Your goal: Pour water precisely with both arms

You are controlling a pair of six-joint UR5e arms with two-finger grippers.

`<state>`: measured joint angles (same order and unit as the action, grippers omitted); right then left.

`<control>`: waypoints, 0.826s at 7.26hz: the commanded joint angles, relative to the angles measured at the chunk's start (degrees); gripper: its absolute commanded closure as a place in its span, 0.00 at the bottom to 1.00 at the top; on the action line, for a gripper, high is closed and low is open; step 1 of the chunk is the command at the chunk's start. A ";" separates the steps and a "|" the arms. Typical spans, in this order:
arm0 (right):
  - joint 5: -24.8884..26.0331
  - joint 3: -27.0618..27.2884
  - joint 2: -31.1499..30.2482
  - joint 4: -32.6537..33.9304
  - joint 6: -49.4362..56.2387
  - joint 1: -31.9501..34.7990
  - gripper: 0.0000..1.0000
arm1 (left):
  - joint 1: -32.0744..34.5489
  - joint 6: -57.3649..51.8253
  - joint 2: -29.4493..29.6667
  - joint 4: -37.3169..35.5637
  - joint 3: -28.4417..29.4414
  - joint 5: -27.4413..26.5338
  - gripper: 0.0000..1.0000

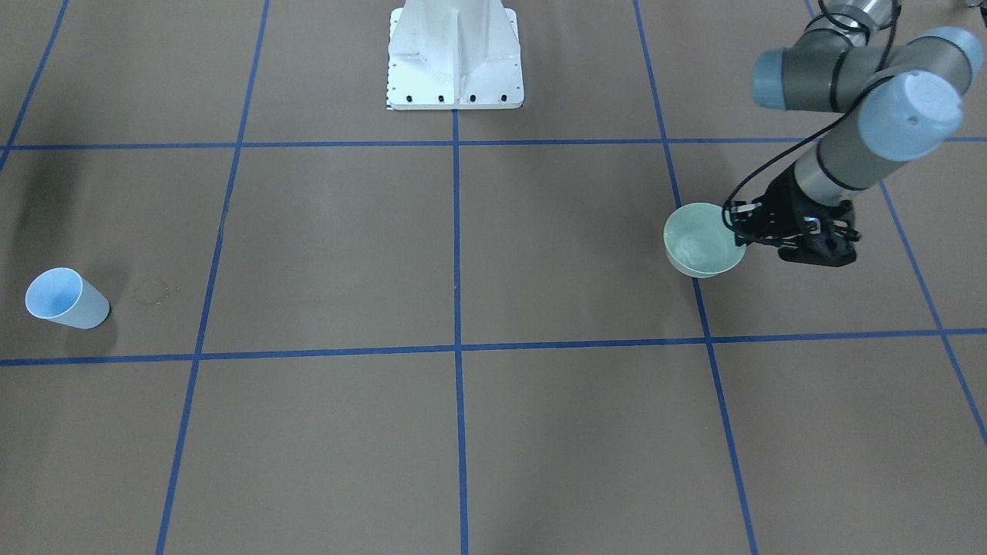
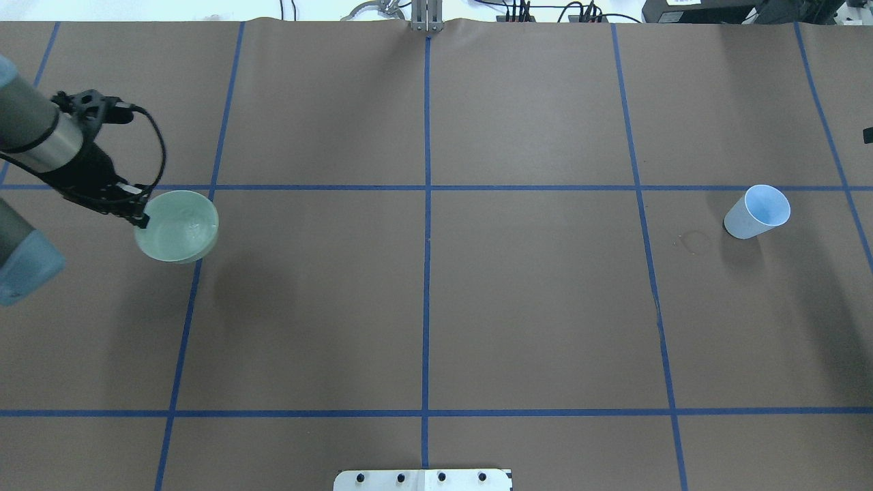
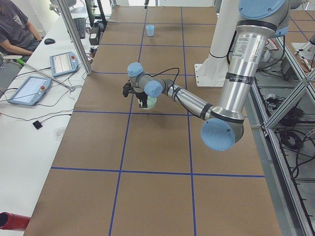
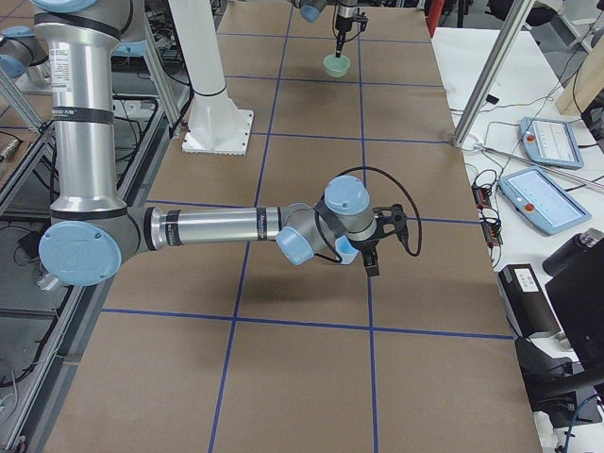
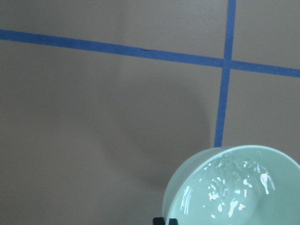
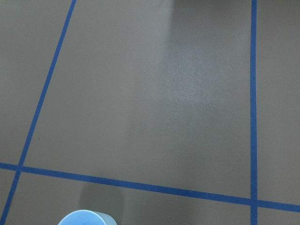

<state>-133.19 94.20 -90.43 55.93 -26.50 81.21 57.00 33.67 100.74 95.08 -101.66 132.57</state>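
Next, the left gripper sets the pale green bowl down mid-square (image 1: 820,244) between the blue lines under it and lets go of the bowl there.
A pale green bowl (image 1: 698,243) holds the water (image 5: 234,190), which shows as white glints. My left gripper (image 1: 739,231) is shut on the bowl's rim and holds it a little above the table; it also shows in the overhead view (image 2: 140,215) beside the bowl (image 2: 179,226). A light blue cup (image 2: 757,211) stands upright and alone at the far right in the top view, and at the far left in the front view (image 1: 65,298); its rim shows at the bottom of the right wrist view (image 6: 86,218). My right gripper (image 4: 371,262) hangs above the table near the cup; I cannot tell whether it is open or shut.
A faint wet ring (image 2: 694,241) marks the brown table next to the cup. The white pedestal base (image 1: 455,54) stands at the robot's side. A side table with tablets (image 3: 29,88), a metal post (image 3: 74,39) and a seated person (image 3: 15,29) lie beyond the far edge.
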 commanded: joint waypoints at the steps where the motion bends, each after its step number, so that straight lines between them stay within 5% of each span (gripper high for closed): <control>1: 0.03 0.02 -0.01 -0.03 -0.04 0.00 0.00 | 5.21 -12.72 -5.98 0.02 2.94 0.58 1.00; 6: 0.03 0.02 -0.01 -0.03 -0.04 0.00 0.00 | 6.89 -16.98 -7.14 0.02 7.70 0.50 1.00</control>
<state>-133.15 94.22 -90.47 55.90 -26.54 81.21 63.82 16.82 93.65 95.10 -94.65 133.08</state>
